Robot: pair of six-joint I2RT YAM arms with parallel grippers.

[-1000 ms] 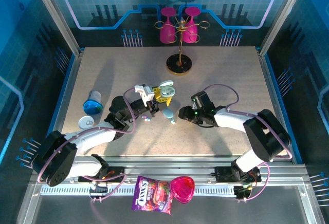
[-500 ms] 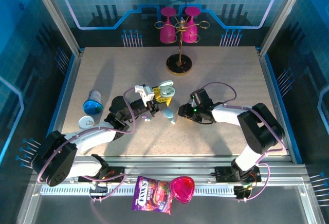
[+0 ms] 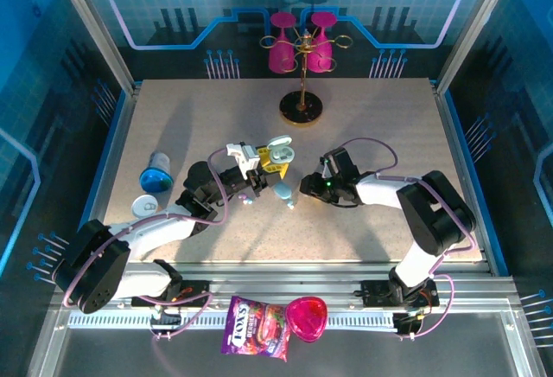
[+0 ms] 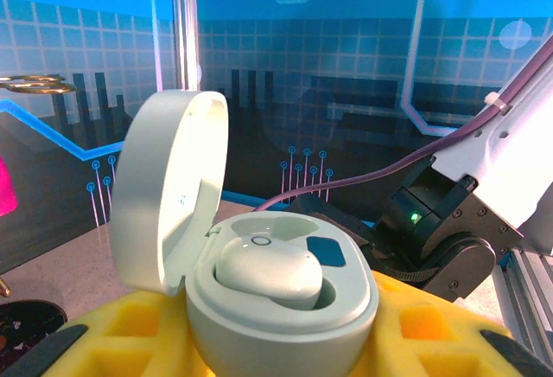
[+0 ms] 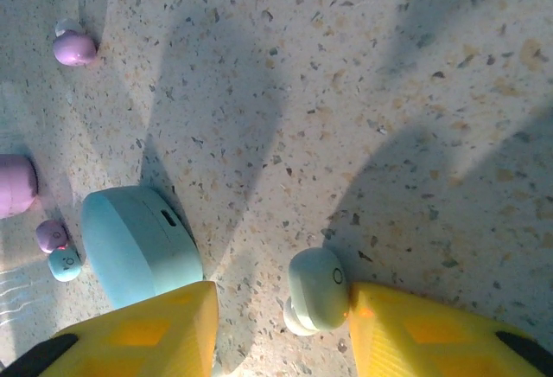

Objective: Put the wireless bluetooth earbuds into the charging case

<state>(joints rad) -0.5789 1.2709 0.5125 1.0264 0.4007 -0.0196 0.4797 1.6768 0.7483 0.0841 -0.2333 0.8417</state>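
Observation:
Next, my right gripper opens wider, recentres and clasps the earbud's sides (image 5: 316, 287), because the whitish earbud leans on one fingertip with its small end sticking out toward the other.
My left gripper (image 3: 259, 164) is shut on a whitish charging case (image 4: 281, 312), held above the table with its lid (image 4: 168, 191) swung open. One whitish earbud (image 4: 268, 273) sits in the case's near well; the far well is empty. My right gripper (image 5: 281, 316) is low over the table, open, its yellow fingers on either side of a second whitish earbud (image 5: 318, 290). The right finger (image 5: 432, 334) touches that bud and the left finger (image 5: 147, 334) stands apart from it. In the top view the right gripper (image 3: 304, 191) is just right of the held case (image 3: 278, 148).
A closed pale blue case (image 5: 138, 243) lies by my right gripper's left finger, with lilac buds (image 5: 73, 48) (image 5: 52, 235), a teal bud (image 5: 65, 263) and a lilac case (image 5: 13, 185) further left. A blue cap (image 3: 156, 175) sits at the left, a glass stand (image 3: 301, 109) behind.
The right gripper's jaws have narrowed around the whitish earbud on the table, and the right arm's elbow has drawn in. The left arm and its case have not moved.

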